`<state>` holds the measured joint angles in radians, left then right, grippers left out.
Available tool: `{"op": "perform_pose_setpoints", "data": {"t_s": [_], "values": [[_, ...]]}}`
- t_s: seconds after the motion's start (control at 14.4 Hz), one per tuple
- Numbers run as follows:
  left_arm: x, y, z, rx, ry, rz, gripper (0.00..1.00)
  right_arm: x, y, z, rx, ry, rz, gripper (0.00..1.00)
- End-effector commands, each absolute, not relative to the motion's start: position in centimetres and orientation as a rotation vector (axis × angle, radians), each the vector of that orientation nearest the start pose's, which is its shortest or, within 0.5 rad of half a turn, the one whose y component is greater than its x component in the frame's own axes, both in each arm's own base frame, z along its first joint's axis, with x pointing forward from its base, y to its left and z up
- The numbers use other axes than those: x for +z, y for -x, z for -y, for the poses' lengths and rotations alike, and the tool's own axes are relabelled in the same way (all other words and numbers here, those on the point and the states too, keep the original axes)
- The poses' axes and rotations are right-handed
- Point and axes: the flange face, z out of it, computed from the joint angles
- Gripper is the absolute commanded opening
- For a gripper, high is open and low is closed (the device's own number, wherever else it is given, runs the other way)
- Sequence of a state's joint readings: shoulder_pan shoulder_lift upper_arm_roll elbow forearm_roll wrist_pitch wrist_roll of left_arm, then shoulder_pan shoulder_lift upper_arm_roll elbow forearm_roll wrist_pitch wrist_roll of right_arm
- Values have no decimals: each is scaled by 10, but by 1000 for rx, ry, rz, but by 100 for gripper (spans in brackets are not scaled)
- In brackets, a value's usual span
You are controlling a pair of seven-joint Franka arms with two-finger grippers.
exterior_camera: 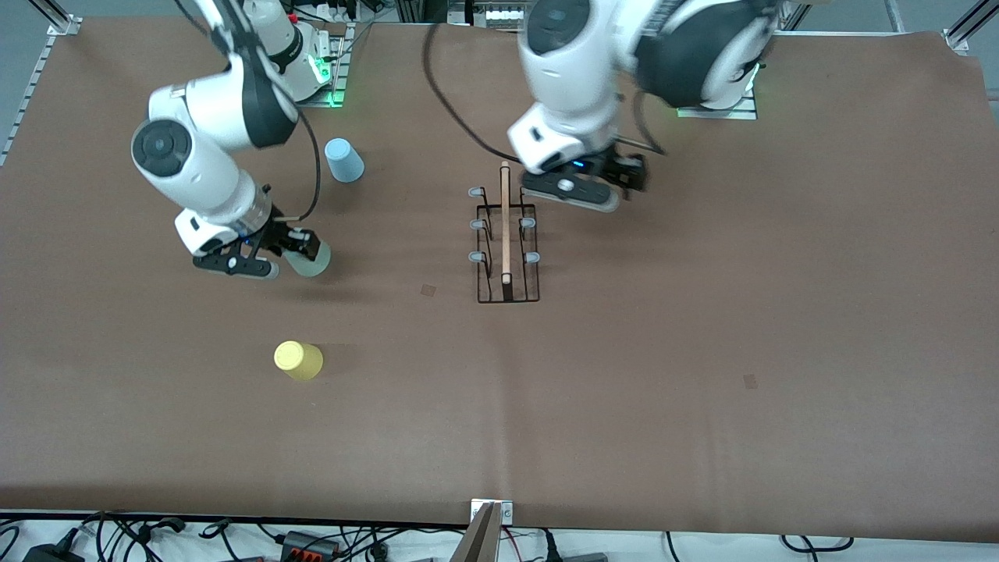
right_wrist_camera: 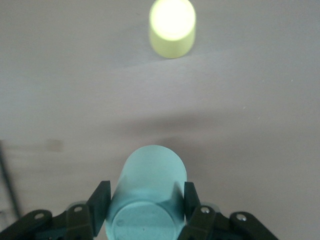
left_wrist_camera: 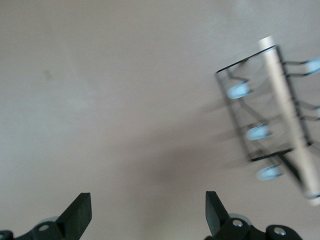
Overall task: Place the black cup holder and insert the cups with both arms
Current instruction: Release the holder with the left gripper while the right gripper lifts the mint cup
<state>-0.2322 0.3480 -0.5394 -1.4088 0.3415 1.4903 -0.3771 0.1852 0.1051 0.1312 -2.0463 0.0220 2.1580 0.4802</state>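
The robot's right gripper needs to release the pale mint green cup, now held upside down between its fingers, on the holder's peg (exterior_camera: pixel 477 197) closest to the light blue cup.
The black cup holder (exterior_camera: pixel 506 243) stands on the table with its wooden rod on top; it also shows in the left wrist view (left_wrist_camera: pixel 280 115). My left gripper (exterior_camera: pixel 628 176) (left_wrist_camera: pixel 147 212) is open and empty, over the table beside the holder, toward the left arm's end. My right gripper (exterior_camera: pixel 300 254) (right_wrist_camera: pixel 146 200) is shut on the pale mint green cup (exterior_camera: pixel 312 261) (right_wrist_camera: pixel 147 190), which is upside down, one finger on each side. The yellow cup (exterior_camera: pixel 298 361) (right_wrist_camera: pixel 172 26) stands upside down, nearer the front camera. The light blue cup (exterior_camera: pixel 343 160) stands upside down near the right arm's base.
Brown paper (exterior_camera: pixel 702 351) covers the table. Cables and a metal bracket (exterior_camera: pixel 490 523) lie along the table's edge nearest the front camera. The arm bases with green lights (exterior_camera: pixel 324 74) stand along the other edge.
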Motion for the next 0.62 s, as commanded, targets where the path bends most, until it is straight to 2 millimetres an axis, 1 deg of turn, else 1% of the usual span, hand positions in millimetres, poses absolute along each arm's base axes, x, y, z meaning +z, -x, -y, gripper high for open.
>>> {"op": "perform_pose_setpoints", "data": {"t_s": [0.0, 0.14, 0.21, 0.35, 0.42, 0.49, 0.56], "values": [[550, -529, 309, 169, 2760, -765, 100, 436, -531, -247, 5, 3060, -413, 15], [563, -544, 259, 223, 2749, -819, 100, 453, -517, -303, -25, 2999, -543, 15], [570, -546, 239, 249, 2747, -807, 100, 458, -513, -330, -24, 2968, -605, 14], [575, -549, 203, 326, 2752, -743, 100, 457, -500, -372, 0, 2926, -717, 14], [579, -550, 184, 360, 2770, -713, 99, 453, -489, -392, 17, 2916, -758, 14], [579, -554, 164, 389, 2815, -678, 98, 447, -480, -408, 30, 2912, -774, 15], [575, -559, 138, 430, 2872, -621, 97, 442, -476, -413, 38, 2911, -773, 15]]}}
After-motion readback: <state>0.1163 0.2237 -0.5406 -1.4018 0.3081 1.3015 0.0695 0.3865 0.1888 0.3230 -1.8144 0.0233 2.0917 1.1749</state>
